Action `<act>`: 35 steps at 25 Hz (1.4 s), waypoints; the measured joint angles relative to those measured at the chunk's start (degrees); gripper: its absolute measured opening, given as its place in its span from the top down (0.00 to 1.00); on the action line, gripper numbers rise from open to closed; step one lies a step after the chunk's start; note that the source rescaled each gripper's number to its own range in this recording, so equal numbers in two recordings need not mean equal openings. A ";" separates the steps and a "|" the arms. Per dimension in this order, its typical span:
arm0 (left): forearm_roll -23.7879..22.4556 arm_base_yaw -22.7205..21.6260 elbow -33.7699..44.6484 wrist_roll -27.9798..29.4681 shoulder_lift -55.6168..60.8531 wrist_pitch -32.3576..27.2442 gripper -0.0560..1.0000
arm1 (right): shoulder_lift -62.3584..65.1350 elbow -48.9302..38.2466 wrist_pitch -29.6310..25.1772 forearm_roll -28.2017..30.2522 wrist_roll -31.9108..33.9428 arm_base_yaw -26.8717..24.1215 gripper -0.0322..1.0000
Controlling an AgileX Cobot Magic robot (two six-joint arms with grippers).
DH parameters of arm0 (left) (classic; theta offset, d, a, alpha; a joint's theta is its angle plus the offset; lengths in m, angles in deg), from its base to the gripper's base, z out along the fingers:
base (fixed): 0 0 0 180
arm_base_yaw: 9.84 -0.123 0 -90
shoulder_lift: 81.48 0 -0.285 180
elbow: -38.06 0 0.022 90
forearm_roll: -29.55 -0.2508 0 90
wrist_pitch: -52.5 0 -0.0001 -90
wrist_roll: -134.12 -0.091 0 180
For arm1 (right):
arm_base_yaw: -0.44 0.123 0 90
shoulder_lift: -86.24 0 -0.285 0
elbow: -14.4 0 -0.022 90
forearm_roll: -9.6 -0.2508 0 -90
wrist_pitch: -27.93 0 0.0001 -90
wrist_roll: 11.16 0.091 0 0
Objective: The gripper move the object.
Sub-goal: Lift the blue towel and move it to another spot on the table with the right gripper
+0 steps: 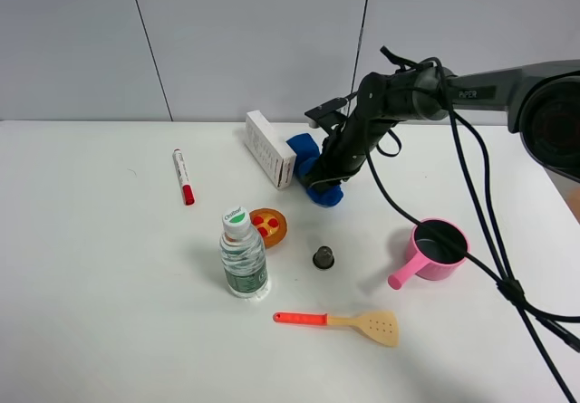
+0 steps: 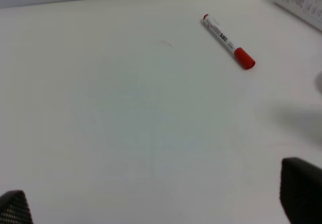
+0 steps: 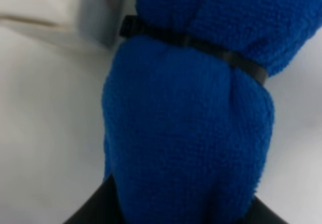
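My right gripper needs to let go of the blue towel on the white table (image 1: pixel 492 252) beside the pink cup, opposite the cup's handle.
A blue rolled towel (image 1: pixel 328 195), tied with a black band, is held in my right gripper next to a white box (image 1: pixel 270 148). My right gripper (image 1: pixel 322 178) reaches down onto the towel from the right. In the right wrist view the towel (image 3: pixel 191 133) fills the frame and my right gripper (image 3: pixel 183 209) has a dark finger pressed against each side of it. My left gripper (image 2: pixel 156 204) is open and empty over bare table, with only its fingertips (image 2: pixel 302 189) showing. It is out of the exterior view.
A red-capped marker (image 1: pixel 183 177) lies at the left and shows in the left wrist view (image 2: pixel 229 42). A water bottle (image 1: pixel 242 254), a toy pizza (image 1: pixel 269 226), a small dark cap (image 1: pixel 323 257), a pink cup (image 1: pixel 438 249) and a red-handled spatula (image 1: pixel 349 322) stand nearer the front.
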State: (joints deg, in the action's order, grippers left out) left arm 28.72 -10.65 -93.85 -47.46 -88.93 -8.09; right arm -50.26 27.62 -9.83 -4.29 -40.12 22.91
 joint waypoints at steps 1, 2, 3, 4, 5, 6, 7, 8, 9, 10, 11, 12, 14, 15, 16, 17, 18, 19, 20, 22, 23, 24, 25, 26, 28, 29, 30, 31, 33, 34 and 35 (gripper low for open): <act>0.00 0.00 0.00 0.00 0.00 0.00 0.00 | 0.54 0.00 -0.54 1.50 0.55 0.00 0.97; 0.00 0.00 0.00 0.00 0.00 0.00 0.00 | 1.23 -0.06 -1.04 2.51 0.77 -0.06 0.97; 0.00 0.00 0.00 0.00 0.00 0.00 0.00 | 1.89 -0.06 -1.77 3.11 0.95 -0.11 0.97; 0.00 0.00 0.00 0.00 0.00 0.00 0.00 | 2.94 -0.10 -2.36 3.35 0.97 -0.18 0.97; 0.00 0.00 0.00 0.00 0.00 0.00 0.00 | 4.20 -0.10 -3.08 3.43 0.97 -0.28 0.97; 0.00 0.00 0.00 0.00 0.00 0.00 0.00 | 5.60 -0.10 -3.74 3.43 0.67 -0.49 0.97; 0.00 0.00 0.00 0.00 0.00 0.00 0.00 | 6.84 -0.10 -4.58 3.43 0.41 -0.66 0.97; 0.00 0.00 0.00 0.00 0.00 0.00 0.00 | 8.39 -0.10 -5.33 3.64 -0.23 -0.81 0.97; 0.00 0.00 0.00 0.00 0.00 0.00 0.00 | 9.86 -0.10 -6.49 3.71 -0.93 -1.03 0.97; 0.00 0.00 0.00 0.00 0.00 0.00 0.00 | 11.04 -0.10 -7.66 3.80 -1.48 -1.25 0.97; 0.00 0.00 0.00 0.00 0.00 0.00 0.00 | 12.51 -0.10 -8.55 3.86 -2.02 -1.42 0.97; 0.00 0.00 0.00 0.00 0.00 0.00 0.00 | 13.92 -0.10 -9.61 3.91 -2.70 -1.74 0.97; 0.00 0.00 0.00 0.00 0.00 0.00 0.00 | 16.47 -0.10 -11.87 4.38 -4.14 -2.22 0.97; 0.00 0.00 0.00 0.00 0.00 0.00 0.00 | 17.90 -0.10 -13.08 4.43 -4.61 -2.37 0.97; 0.00 0.00 0.00 0.00 0.00 0.00 0.00 | 19.38 -0.10 -14.62 4.88 -5.38 -2.49 0.97; 0.00 0.00 0.00 0.00 0.00 0.00 0.00 | 20.81 -0.10 -16.38 5.13 -5.85 -2.54 0.97; 0.00 0.00 0.00 0.00 0.00 0.00 0.00 | 22.06 -0.10 -18.16 5.59 -6.03 -2.54 0.97; 0.00 0.00 0.00 0.00 0.00 0.00 0.00 | 23.58 -0.12 -19.58 5.90 -6.47 -2.54 0.97; 0.00 0.00 0.00 0.00 0.00 0.00 0.00 | 25.03 -0.17 -21.23 6.01 -6.79 -2.54 0.97; 0.00 0.00 0.00 0.00 0.00 0.00 0.00 | 28.02 -1.17 -23.07 6.07 -7.51 -2.54 0.97; 0.00 0.00 0.00 0.00 0.00 0.00 0.00 | 29.83 -2.48 -23.51 6.46 -7.97 -2.54 0.97; 0.00 0.00 0.00 0.00 0.00 0.00 0.00 | 31.70 -4.32 -23.95 7.03 -8.27 -2.54 0.97; 0.00 0.00 0.00 0.00 0.00 0.00 0.00 | 33.32 -6.21 -24.27 7.56 -8.39 -2.54 0.97; 0.00 0.00 0.00 0.00 0.00 0.00 0.00 | 35.22 -8.84 -24.27 8.21 -8.51 -2.54 0.97; 0.00 0.00 0.00 0.00 0.00 0.00 0.00 | 38.76 -14.52 -23.78 9.16 -8.54 -2.82 0.97; 0.00 0.00 0.00 0.00 0.00 0.00 0.00 | 40.69 -17.96 -23.24 9.36 -8.60 -3.20 0.97; 0.00 0.00 0.00 0.00 0.00 0.00 0.00 | 42.65 -21.55 -22.34 9.72 -8.89 -3.88 0.97; 0.00 0.00 0.00 0.00 0.00 0.00 0.00 | 44.63 -25.17 -21.28 10.16 -9.02 -4.85 0.97; 0.00 0.00 0.00 0.00 0.00 0.00 0.00 | 48.32 -31.54 -18.95 10.95 -9.77 -7.45 0.97; 0.00 0.00 0.00 0.00 0.00 0.00 0.00 | 50.26 -34.70 -17.40 11.31 -10.18 -9.36 0.97; 0.00 0.00 0.00 0.00 0.00 0.00 0.00 | 52.01 -37.53 -16.00 11.44 -10.90 -11.57 0.97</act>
State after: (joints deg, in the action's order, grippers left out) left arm 28.72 -10.65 -93.85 -47.46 -88.93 -8.09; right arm 1.76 -9.91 -25.82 7.15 -51.03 11.35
